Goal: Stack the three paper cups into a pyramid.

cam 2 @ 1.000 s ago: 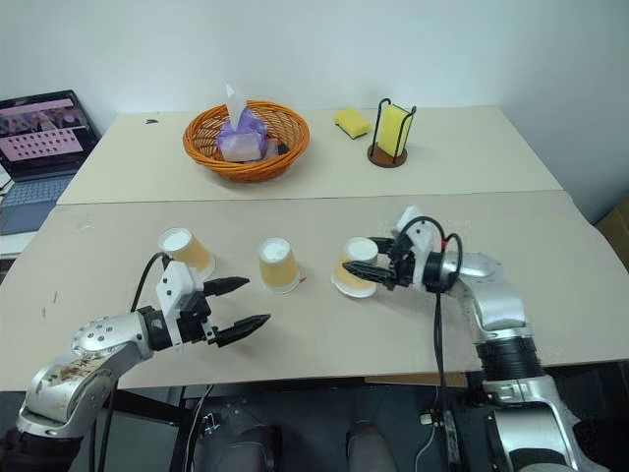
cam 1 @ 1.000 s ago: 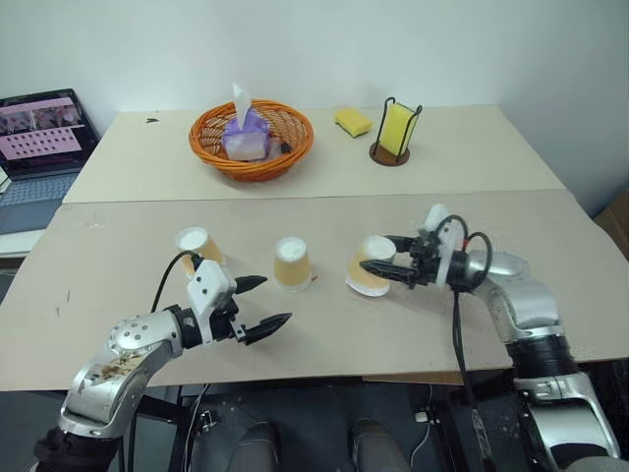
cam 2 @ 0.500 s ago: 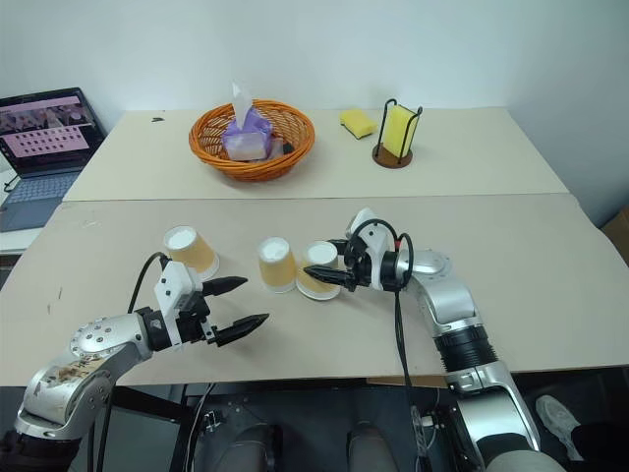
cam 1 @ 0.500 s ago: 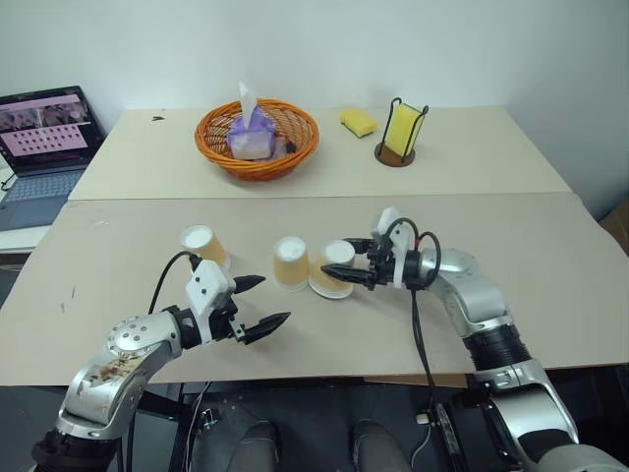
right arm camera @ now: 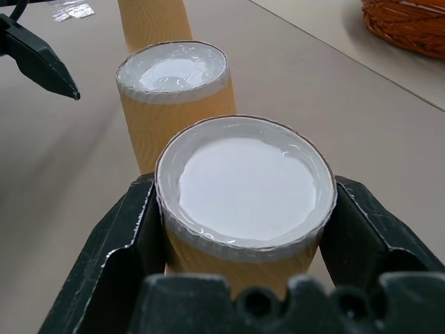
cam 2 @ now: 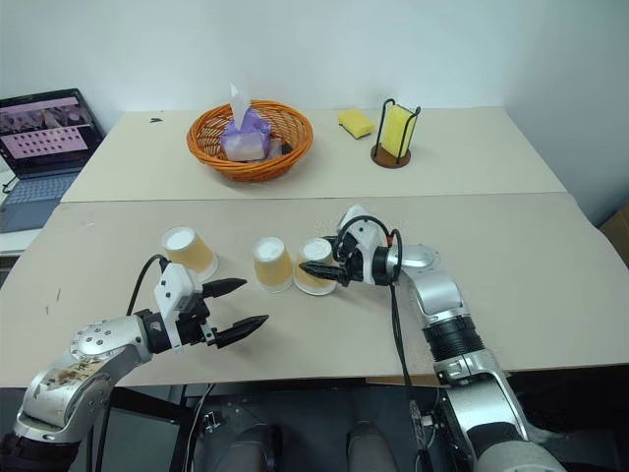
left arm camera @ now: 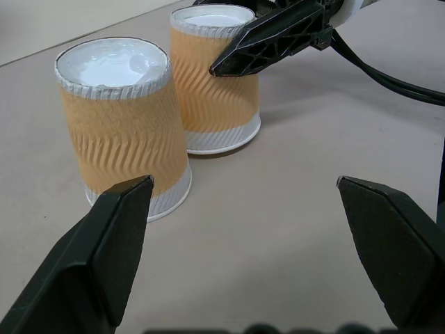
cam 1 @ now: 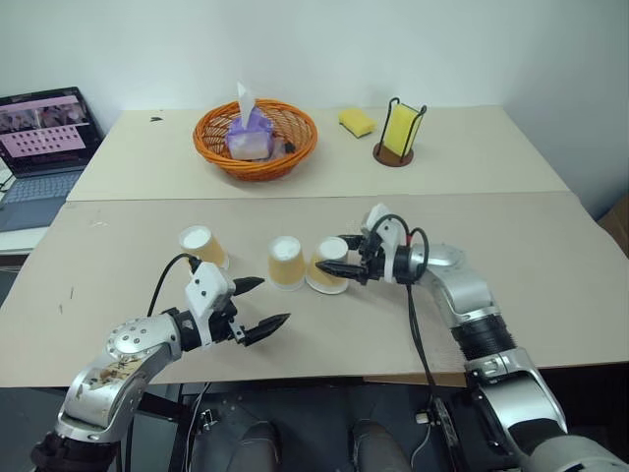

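Observation:
Next, I close my left gripper on the sides of the lone paper cup (cam 1: 207,249), as the others already stand close together.
Three paper cups stand upside down, white bases up, on the near table. The left cup (cam 1: 201,246) stands alone, with the middle cup (cam 1: 286,263) to its right. My right gripper (cam 1: 344,261) is shut on the right cup (cam 1: 329,265), one black finger on each side, as the right wrist view shows (right arm camera: 243,188). This cup sits close beside the middle cup (left arm camera: 125,125), its rim at the table surface; I cannot tell whether they touch. My left gripper (cam 1: 270,301) hovers open and empty in front of the left and middle cups.
On the far table are an orange basket (cam 1: 256,138) holding a tissue pack, a yellow sponge (cam 1: 356,121) and a black wire holder with a sponge (cam 1: 398,133). A laptop (cam 1: 39,133) sits at the far left.
My right gripper has carried its cup to the left, from well apart to right beside the middle cup. The left gripper has stayed put and open.

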Tool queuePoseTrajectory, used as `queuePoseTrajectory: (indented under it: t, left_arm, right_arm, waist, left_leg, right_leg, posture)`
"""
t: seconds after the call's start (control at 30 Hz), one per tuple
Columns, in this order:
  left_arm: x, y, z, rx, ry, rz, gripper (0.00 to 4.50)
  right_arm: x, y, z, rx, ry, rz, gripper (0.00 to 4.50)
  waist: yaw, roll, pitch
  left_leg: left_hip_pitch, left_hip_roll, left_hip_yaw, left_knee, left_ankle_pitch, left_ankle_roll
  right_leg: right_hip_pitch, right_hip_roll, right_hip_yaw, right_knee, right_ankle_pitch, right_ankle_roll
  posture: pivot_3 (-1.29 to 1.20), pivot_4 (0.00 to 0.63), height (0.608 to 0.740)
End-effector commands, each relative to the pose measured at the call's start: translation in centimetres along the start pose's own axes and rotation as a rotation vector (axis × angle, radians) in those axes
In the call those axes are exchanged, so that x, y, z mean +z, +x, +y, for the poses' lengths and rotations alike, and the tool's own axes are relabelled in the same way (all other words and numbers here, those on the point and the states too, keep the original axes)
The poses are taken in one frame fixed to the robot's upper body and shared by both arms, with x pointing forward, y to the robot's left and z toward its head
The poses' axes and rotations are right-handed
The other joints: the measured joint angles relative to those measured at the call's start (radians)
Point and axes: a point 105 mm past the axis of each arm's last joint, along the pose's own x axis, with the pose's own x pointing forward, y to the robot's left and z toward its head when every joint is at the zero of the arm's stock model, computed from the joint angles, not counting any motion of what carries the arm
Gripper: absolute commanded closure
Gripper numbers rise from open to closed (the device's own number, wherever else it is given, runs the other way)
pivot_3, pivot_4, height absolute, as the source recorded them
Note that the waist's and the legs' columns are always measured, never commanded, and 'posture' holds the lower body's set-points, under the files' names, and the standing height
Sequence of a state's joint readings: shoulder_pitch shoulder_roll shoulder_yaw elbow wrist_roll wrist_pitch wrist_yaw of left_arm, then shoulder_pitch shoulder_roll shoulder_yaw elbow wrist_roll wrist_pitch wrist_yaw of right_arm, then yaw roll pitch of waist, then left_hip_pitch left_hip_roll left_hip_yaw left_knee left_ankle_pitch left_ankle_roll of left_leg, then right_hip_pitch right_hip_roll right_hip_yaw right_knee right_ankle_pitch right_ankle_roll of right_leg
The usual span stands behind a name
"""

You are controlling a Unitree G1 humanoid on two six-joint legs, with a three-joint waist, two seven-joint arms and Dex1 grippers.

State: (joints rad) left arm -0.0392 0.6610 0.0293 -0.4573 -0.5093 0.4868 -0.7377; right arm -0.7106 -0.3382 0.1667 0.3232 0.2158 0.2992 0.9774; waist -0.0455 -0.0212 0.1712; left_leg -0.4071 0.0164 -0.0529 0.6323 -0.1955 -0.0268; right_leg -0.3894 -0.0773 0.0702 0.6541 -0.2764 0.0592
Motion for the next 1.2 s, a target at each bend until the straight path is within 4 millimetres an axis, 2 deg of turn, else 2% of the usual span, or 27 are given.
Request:
queuePoseTrajectory:
  t: [0.03,0.07,0.13,0.17,0.4,0.5,0.63,0.8,0.97,1.07,1.2]
  left_arm:
    - [1.1,-0.4,-0.1,0.006,0.039,-0.023,0.00]
    - [1.1,-0.4,0.0,0.007,0.040,-0.023,0.00]
    - [1.1,-0.4,0.0,0.008,0.041,-0.022,0.00]
    - [1.1,-0.4,0.0,0.009,0.042,-0.023,0.00]
    - [1.1,-0.3,0.0,0.018,0.046,-0.025,0.00]
    - [1.2,-0.5,0.5,0.075,0.035,-0.051,0.00]
    - [2.0,-1.0,1.6,0.208,0.027,-0.127,0.00]
    - [2.7,-2.4,3.2,0.538,-0.056,-0.255,0.00]
    - [1.7,-3.9,3.9,0.807,-0.039,-0.260,0.00]
    - [0.2,-3.9,4.4,0.874,-0.050,-0.216,0.00]
    - [-0.6,-3.7,6.4,0.928,-0.050,-0.201,0.00]
  right_arm:
    - [1.4,0.4,-0.5,-0.015,-0.038,-0.042,1.72]
    - [1.5,0.5,-0.6,-0.014,-0.032,-0.046,0.72]
    - [1.6,0.6,-0.6,-0.014,-0.038,-0.047,0.15]
    - [1.7,0.6,-0.6,-0.012,-0.048,-0.048,0.06]
    - [3.0,-0.1,-0.3,0.002,-0.074,-0.091,0.06]
    - [4.2,-0.9,0.3,0.024,-0.083,-0.128,0.06]
    - [5.4,-1.9,0.9,0.039,-0.082,-0.156,0.06]
    - [6.7,-2.8,1.1,0.016,-0.095,-0.186,0.06]
    - [7.9,-5.1,0.3,-0.036,-0.062,-0.228,0.06]
    - [7.3,-7.0,0.2,-0.046,-0.051,-0.207,0.06]
    - [6.7,-8.9,-0.1,-0.075,-0.038,-0.177,0.06]
  waist:
    - [-0.001,0.000,0.000]
    - [-0.001,0.000,0.000]
    - [0.000,0.000,0.000]
    - [0.000,0.000,0.000]
    - [0.000,0.000,0.000]
    - [0.000,0.000,0.000]
    - [0.002,0.000,0.000]
    - [0.002,0.000,0.000]
    - [0.006,0.000,0.000]
    - [0.014,-0.001,0.000]
    - [0.024,-0.001,0.000]
  left_leg:
    - [0.000,0.000,0.000,0.000,0.000,0.000]
    - [0.000,0.000,0.000,0.000,0.000,0.000]
    - [0.000,0.000,0.000,0.000,0.000,0.000]
    - [0.000,0.000,0.000,0.000,0.000,0.000]
    - [0.000,0.000,0.000,0.000,0.000,0.000]
    - [0.000,0.000,0.000,0.000,0.000,0.000]
    - [-0.001,0.000,-0.001,0.000,0.000,0.000]
    - [-0.001,0.000,-0.001,0.000,0.000,0.000]
    - [-0.001,0.000,-0.001,0.000,0.000,0.000]
    - [-0.001,-0.001,-0.001,0.001,0.000,0.000]
    - [-0.001,-0.001,0.000,0.001,0.000,0.000]
  right_leg:
    - [0.000,0.000,0.000,0.000,0.000,0.000]
    - [0.000,0.000,0.000,0.000,0.000,0.000]
    - [0.000,0.000,0.000,0.001,0.000,0.000]
    - [0.000,0.000,0.000,0.001,0.000,0.000]
    - [0.000,0.000,0.000,0.000,0.000,0.000]
    - [0.000,0.000,0.000,0.001,0.000,0.000]
    - [0.000,0.000,0.000,0.000,0.000,0.000]
    - [0.000,-0.001,0.000,0.000,0.000,0.000]
    - [0.000,-0.001,0.000,0.000,0.000,0.000]
    - [0.001,-0.001,0.000,0.000,0.000,0.000]
    - [0.001,-0.001,0.000,-0.002,0.000,0.000]
  posture:
    - [0.00,0.150,0.740]
    - [0.00,0.150,0.740]
    - [0.00,0.150,0.740]
    - [0.00,0.150,0.740]
    - [0.00,0.150,0.740]
    - [0.00,0.150,0.740]
    - [0.00,0.150,0.740]
    - [0.00,0.150,0.740]
    - [0.00,0.150,0.740]
    - [0.00,0.150,0.740]
    - [0.00,0.150,0.740]
